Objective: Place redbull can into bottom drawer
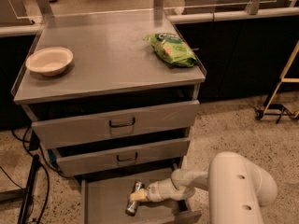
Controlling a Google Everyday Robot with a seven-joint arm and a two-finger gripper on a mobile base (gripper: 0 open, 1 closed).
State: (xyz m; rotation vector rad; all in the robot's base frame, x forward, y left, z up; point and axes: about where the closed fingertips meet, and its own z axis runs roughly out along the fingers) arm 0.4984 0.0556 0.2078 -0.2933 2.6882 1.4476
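Next, my gripper puts the redbull can down on the bottom drawer's inside [139,199], about halfway between the drawer's sides.
The bottom drawer [105,204] is pulled out at the foot of the grey cabinet. Inside it the redbull can [134,199] is held tilted in my gripper. My gripper [138,196] reaches into the drawer from the right and holds the can by its middle. The white arm [233,185] fills the lower right of the camera view.
A green snack bag [171,48] and a cream bowl [49,60] sit on the cabinet top [107,55]. The two upper drawers [121,123] stick out slightly above the open one. Cables [28,190] run over the floor on the left; a yellow wheeled frame [280,92] stands at the right.
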